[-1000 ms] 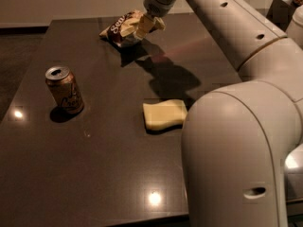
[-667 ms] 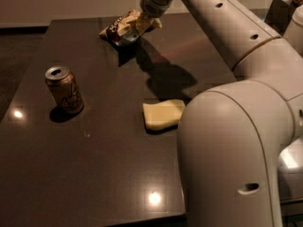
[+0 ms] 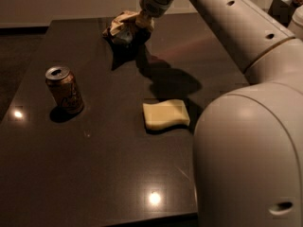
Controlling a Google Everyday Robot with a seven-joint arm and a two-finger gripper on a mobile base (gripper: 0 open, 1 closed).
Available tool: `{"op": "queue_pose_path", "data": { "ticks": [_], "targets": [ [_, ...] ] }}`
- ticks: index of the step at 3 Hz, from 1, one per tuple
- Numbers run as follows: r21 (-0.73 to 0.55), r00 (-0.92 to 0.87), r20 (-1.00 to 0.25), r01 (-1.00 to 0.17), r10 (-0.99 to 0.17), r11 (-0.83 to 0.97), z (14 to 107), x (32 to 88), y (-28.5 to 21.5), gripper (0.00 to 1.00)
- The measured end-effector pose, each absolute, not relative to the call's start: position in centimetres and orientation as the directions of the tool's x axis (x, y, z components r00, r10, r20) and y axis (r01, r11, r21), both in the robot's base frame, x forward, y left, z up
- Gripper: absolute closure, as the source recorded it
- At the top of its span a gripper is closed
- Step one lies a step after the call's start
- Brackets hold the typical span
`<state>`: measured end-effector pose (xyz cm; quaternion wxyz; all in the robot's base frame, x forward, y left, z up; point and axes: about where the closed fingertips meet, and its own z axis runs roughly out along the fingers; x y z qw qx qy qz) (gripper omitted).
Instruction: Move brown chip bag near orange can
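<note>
My gripper is to set the brown chip bag on the table (image 3: 92, 83). It will let go of it close beside the orange can, on the can's sponge-facing side.
The brown chip bag (image 3: 124, 28) is at the far middle of the dark table (image 3: 94, 164), crumpled, and it looks raised a little above its shadow. My gripper (image 3: 141, 21) comes down from the upper right and is shut on the bag's right side; the bag hides most of its fingers. The orange can (image 3: 64, 90) stands upright at the left of the table, well apart from the bag and nearer the camera.
A pale yellow sponge (image 3: 165, 115) lies flat near the table's middle, right of the can. My arm's large white body (image 3: 246, 150) fills the right foreground. The table's front edge runs along the bottom.
The gripper has closed in on the bag and the bag has bunched up and lifted slightly. The can and the sponge have not moved.
</note>
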<state>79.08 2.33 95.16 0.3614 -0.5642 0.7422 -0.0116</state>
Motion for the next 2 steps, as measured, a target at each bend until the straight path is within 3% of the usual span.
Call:
{"op": "queue_pose_path", "data": {
  "ticks": [1, 2],
  "targets": [
    [-0.440, -0.006, -0.563, -0.844, -0.826, 0.306, 97.0, 75.1, 2.4, 1.00],
    [-0.450, 0.133, -0.597, -0.872, -0.791, 0.192, 97.4, 67.3, 3.3, 1.00]
  ]
}}
